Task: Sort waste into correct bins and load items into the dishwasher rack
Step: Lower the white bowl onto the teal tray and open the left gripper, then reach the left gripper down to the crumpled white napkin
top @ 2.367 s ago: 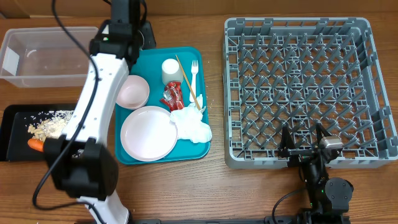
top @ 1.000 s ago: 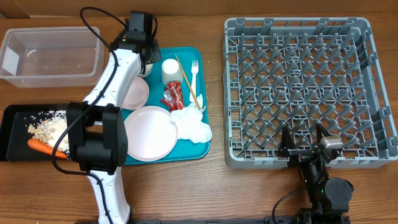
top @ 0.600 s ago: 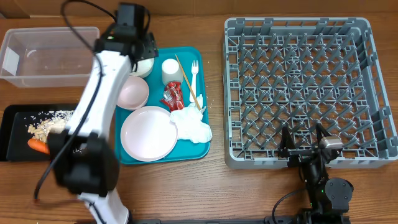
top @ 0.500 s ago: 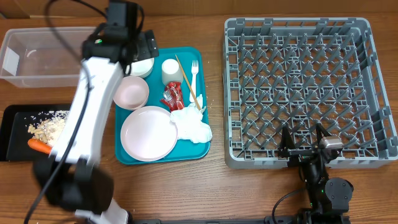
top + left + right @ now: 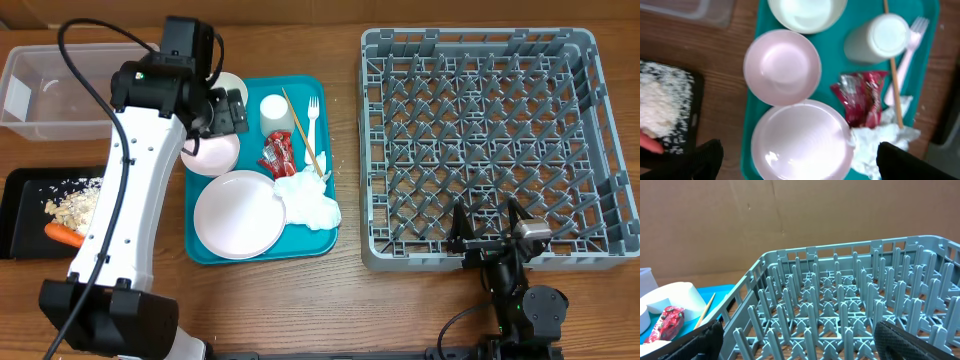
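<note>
My left gripper will go to the napkin next and close on the napkin's corner (image 5: 287, 185) (image 5: 861, 137) between the red wrapper and the round plate.
My left gripper (image 5: 222, 112) (image 5: 800, 160) hangs open and empty over the teal tray (image 5: 250, 255), above the bowls. Behind the round plate (image 5: 800, 142) (image 5: 238, 214) sit a pinkish bowl (image 5: 782, 67) (image 5: 212, 152) and a white bowl (image 5: 807, 12) (image 5: 232, 88). Also on the tray: cup (image 5: 275, 112), fork (image 5: 312, 120), wooden stick (image 5: 303, 132), red wrapper (image 5: 275, 155), napkin (image 5: 308, 200). The black tray (image 5: 25, 215) holds food scraps (image 5: 75, 203) and a carrot (image 5: 63, 234). My right gripper (image 5: 488, 228) (image 5: 800, 337) stands open at the grey rack's (image 5: 480, 150) near edge.
A clear tub (image 5: 60, 90) sits at the back left, beside the teal tray. The left arm's white link slants over the table between the black tray and the teal tray. The rack (image 5: 840, 295) holds nothing.
My left gripper opened and let go of the white bowl at the tray's back left corner, then drew toward the tray's middle. The right arm has not moved.
</note>
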